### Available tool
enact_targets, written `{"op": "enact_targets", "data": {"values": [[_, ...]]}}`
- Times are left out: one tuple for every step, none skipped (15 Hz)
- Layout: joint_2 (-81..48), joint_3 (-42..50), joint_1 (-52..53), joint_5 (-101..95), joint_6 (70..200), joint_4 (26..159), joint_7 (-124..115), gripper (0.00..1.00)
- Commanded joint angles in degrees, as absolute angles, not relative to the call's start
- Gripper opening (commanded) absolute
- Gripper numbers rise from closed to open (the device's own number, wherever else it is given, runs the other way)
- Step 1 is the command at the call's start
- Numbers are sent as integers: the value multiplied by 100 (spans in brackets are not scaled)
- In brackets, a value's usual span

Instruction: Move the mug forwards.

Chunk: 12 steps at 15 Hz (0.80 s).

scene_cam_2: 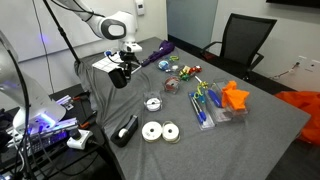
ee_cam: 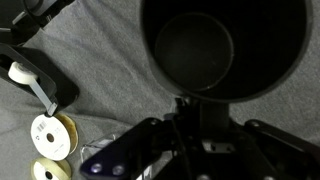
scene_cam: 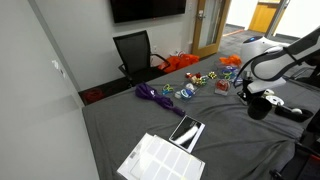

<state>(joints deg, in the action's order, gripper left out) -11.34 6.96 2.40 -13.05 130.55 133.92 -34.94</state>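
The robot's gripper needs to set the mug down on the grey cloth [scene_cam: 267,124] next to the black tape dispenser.
The mug [ee_cam: 222,45] is black, glossy and cylindrical, and fills the top of the wrist view with its open mouth toward the camera. My gripper [ee_cam: 197,102] grips it by its handle. In both exterior views the mug [scene_cam: 259,108] [scene_cam_2: 119,78] hangs just under the gripper [scene_cam: 250,93] [scene_cam_2: 124,64], above the grey cloth. Its base does not touch the cloth.
A black tape dispenser [scene_cam_2: 127,130] [ee_cam: 35,75] and white tape rolls [scene_cam_2: 160,131] [ee_cam: 52,135] lie near the mug. A purple item [scene_cam_2: 155,52], coloured gift bows [scene_cam_2: 205,100], a black slab [scene_cam: 187,130], white paper [scene_cam: 160,158] and an office chair [scene_cam_2: 240,42] are around.
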Motion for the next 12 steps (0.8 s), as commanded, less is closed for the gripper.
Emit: {"op": "enact_targets", "data": {"values": [[-1135,656,200,-1312,13038,13380,-3493,19],[-1135,656,200,-1312,13037,13380,-3492,5],[-1134,645,113,-1210,13134,13408,-3130,5],[-1144,654,67,-1184,13142,13403,-2905,5],[-1176,663,0,-1116,13188,13381,-2601,5],[-1219,680,-55,-1080,13196,13349,-2339,5],[-1254,691,-125,-1029,13257,13329,-2052,5],[-1299,704,-207,-979,13298,13298,-1766,5],[-1335,716,-297,-922,13353,13284,-1464,5],[-1362,727,-390,-858,13396,13282,-1159,5],[-1383,739,-485,-811,13459,13293,-849,5],[-1407,747,-571,-761,13499,13302,-560,5]]}}
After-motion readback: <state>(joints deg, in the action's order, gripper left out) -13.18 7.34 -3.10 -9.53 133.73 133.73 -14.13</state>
